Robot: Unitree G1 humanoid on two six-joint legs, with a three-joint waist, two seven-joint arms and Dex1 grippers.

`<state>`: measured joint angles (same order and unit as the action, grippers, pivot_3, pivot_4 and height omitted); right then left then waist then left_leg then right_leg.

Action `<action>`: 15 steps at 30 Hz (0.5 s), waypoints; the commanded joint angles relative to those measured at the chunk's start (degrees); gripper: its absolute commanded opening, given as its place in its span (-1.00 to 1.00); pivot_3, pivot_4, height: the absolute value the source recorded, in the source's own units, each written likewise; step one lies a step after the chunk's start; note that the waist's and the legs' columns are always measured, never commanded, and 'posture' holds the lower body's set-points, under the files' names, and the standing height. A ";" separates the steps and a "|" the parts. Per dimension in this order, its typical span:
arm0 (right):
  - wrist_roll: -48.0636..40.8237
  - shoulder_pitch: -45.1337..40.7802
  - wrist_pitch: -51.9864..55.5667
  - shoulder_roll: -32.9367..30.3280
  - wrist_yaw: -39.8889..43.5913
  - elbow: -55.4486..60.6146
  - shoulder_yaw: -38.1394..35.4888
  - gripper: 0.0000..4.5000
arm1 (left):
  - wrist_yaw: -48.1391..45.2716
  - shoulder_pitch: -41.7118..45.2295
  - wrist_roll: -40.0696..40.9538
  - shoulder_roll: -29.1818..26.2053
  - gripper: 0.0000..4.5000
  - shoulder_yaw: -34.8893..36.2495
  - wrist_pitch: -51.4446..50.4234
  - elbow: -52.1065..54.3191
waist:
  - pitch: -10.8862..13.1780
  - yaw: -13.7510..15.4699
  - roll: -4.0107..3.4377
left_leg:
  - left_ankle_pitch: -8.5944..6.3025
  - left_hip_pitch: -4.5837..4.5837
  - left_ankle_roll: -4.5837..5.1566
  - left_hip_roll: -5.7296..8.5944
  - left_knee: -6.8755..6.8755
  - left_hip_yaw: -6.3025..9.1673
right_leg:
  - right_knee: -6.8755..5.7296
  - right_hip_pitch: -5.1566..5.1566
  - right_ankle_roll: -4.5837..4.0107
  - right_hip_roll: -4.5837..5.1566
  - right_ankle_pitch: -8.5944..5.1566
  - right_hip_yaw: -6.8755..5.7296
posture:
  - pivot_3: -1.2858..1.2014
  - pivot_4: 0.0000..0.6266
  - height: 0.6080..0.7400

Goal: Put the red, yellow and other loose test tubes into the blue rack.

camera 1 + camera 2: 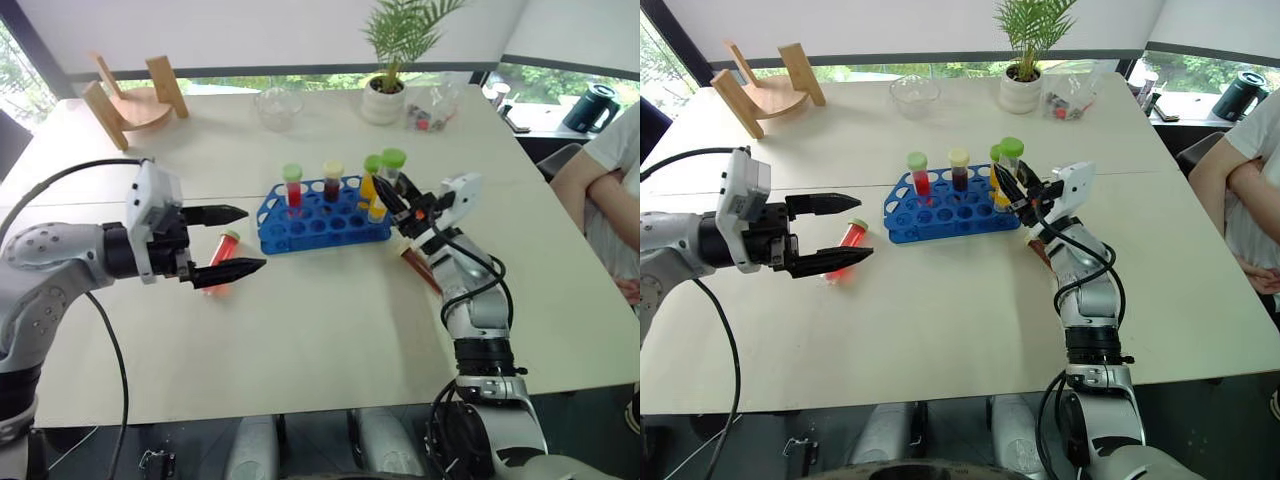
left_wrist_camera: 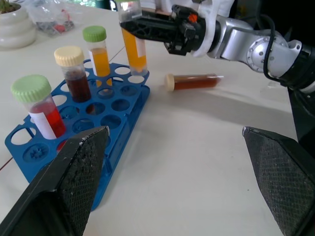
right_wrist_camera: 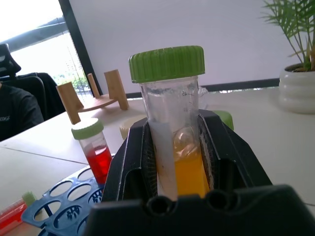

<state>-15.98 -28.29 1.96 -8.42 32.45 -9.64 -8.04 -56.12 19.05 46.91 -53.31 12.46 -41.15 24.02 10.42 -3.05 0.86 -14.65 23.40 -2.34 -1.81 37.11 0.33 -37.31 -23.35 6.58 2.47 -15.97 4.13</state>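
My right gripper is to let go of its yellow tube next. It is held upright over the rack now. Next, I release it in the blue rack's near end hole (image 1: 378,224), before the standing yellow tube.
The blue rack (image 1: 318,228) stands mid-table with a red tube (image 1: 293,190), a dark tube (image 1: 332,181) and a yellow tube (image 2: 100,55) upright in it. My right gripper (image 1: 387,193) is shut on another green-capped yellow tube (image 3: 177,123), held upright over the rack's right end. A loose red tube (image 1: 222,262) lies on the table left of the rack, just beyond my left gripper (image 1: 250,240), which is open and holds nothing. A dark red-brown tube with a cream cap (image 2: 192,81) lies on the table right of the rack, partly behind my right arm.
A wooden stand (image 1: 135,95) sits at the far left corner. A glass bowl (image 1: 277,105), a potted plant (image 1: 385,95) and a clear bag (image 1: 432,110) line the far edge. A person's folded arms (image 1: 605,190) rest at the table's right side.
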 commanded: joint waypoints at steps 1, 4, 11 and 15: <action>0.10 -1.68 -3.75 -0.38 0.25 -1.60 0.45 -0.65 | 0.36 1.00 1.12 -0.39 1.00 1.38 -0.23 2.10 | 0.00 0.10 0.00 | 0.00 0.00 0.00 0.00 0.00 0.00 | 0.00 0.00 0.00 0.00 0.00 0.00 | 0.03 -0.52 1.00; 0.23 -1.86 -5.17 -0.68 0.43 -3.62 1.00 -0.65 | 0.57 0.72 1.16 -0.43 1.00 1.67 -0.35 2.37 | 0.00 0.13 0.00 | 0.00 0.00 0.00 0.00 0.00 0.00 | 0.00 0.00 0.00 0.00 0.00 0.00 | 0.03 -0.52 1.00; 0.55 -2.12 -7.41 -1.07 -0.04 -6.58 1.45 -0.65 | 1.46 -0.03 1.24 -0.11 1.00 2.04 -0.59 3.30 | 0.00 0.12 0.00 | 0.00 -0.01 0.00 0.00 0.00 0.01 | -0.01 0.00 0.00 -0.01 0.00 0.00 | 0.03 -0.52 1.00; 0.64 -2.44 -8.10 -1.38 -0.13 -7.63 1.56 -0.65 | 1.97 -0.01 1.29 0.19 1.00 1.83 -0.56 3.55 | 0.00 0.12 0.00 | 0.01 -0.03 -0.01 0.00 0.00 0.01 | -0.01 0.02 0.00 -0.01 0.00 0.00 | 0.03 -0.52 1.00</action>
<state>-15.78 -29.83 -5.28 -9.54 32.30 -17.43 -6.88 -54.49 18.70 47.02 -53.29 12.54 -41.92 26.02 10.42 -2.93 0.86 -14.64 23.37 -2.35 -1.81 37.12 0.34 -37.32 -23.33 6.58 2.46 -15.97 4.13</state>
